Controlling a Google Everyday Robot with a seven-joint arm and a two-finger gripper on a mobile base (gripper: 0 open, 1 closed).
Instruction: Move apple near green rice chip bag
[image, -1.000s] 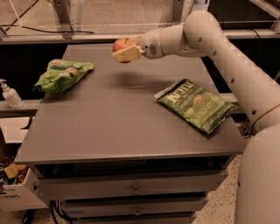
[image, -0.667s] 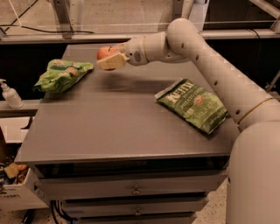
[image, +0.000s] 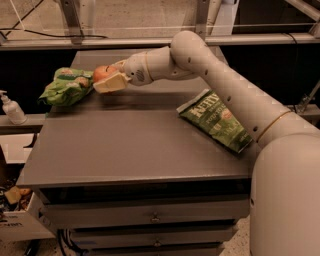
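My gripper is going to release the apple, now held just above the tabletop, on the grey table, right up against the near end of the light-green rice chip bag (image: 101, 94).
My gripper (image: 106, 78) reaches across the grey table to its far left and is shut on the red-orange apple (image: 102, 73), holding it just above the tabletop. The apple is right beside the right end of the bright light-green rice chip bag (image: 66, 86), which lies wrinkled at the table's far left edge. I cannot tell if the apple touches the bag.
A flatter dark-green chip bag with white lettering (image: 215, 120) lies on the right of the grey table (image: 130, 145). A white pump bottle (image: 11, 108) stands on a ledge left of the table. Drawers sit below the tabletop.
My arm has carried the apple leftward across the table, from near the middle back to right beside the light-green bag. Both bags have stayed put.
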